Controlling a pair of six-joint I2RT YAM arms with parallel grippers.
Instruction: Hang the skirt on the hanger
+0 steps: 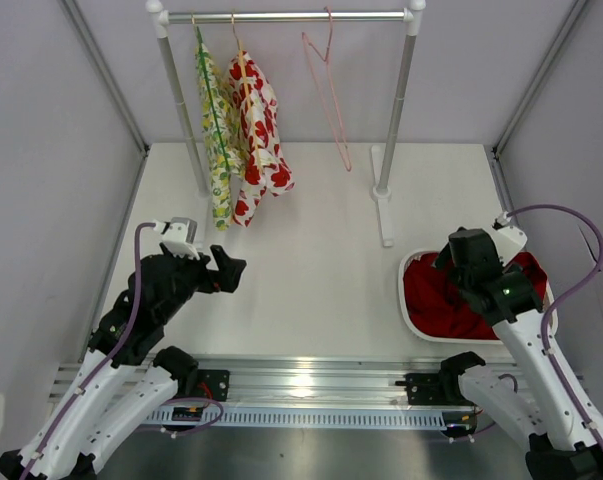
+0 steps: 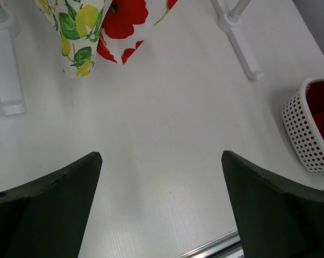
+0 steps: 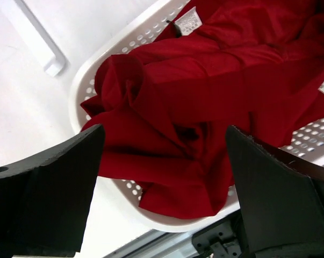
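Note:
I need to close my right gripper on the raised fold (image 1: 424, 270) (image 3: 134, 92) of the deep red skirt, near its small white label and the rim of the white basket.
The deep red skirt (image 1: 436, 295) lies crumpled in a white perforated basket (image 1: 413, 322) at the right; in the right wrist view the skirt (image 3: 204, 97) shows its small white label (image 3: 189, 21). The pale pink hanger (image 1: 326, 80) hangs empty from the rail (image 1: 291, 16) at the back. My right gripper (image 3: 164, 161) is open, hovering just above the skirt, holding nothing. My left gripper (image 2: 162, 177) is open and empty above bare table at the left, also seen in the top view (image 1: 231, 272).
A yellow-green floral garment (image 1: 217, 130) on a green hanger and a white garment with red prints (image 1: 258, 135) on an orange hanger hang at the rail's left. The rack's white posts and feet (image 1: 383, 195) stand at the back. The basket edge (image 2: 307, 134) shows in the left wrist view.

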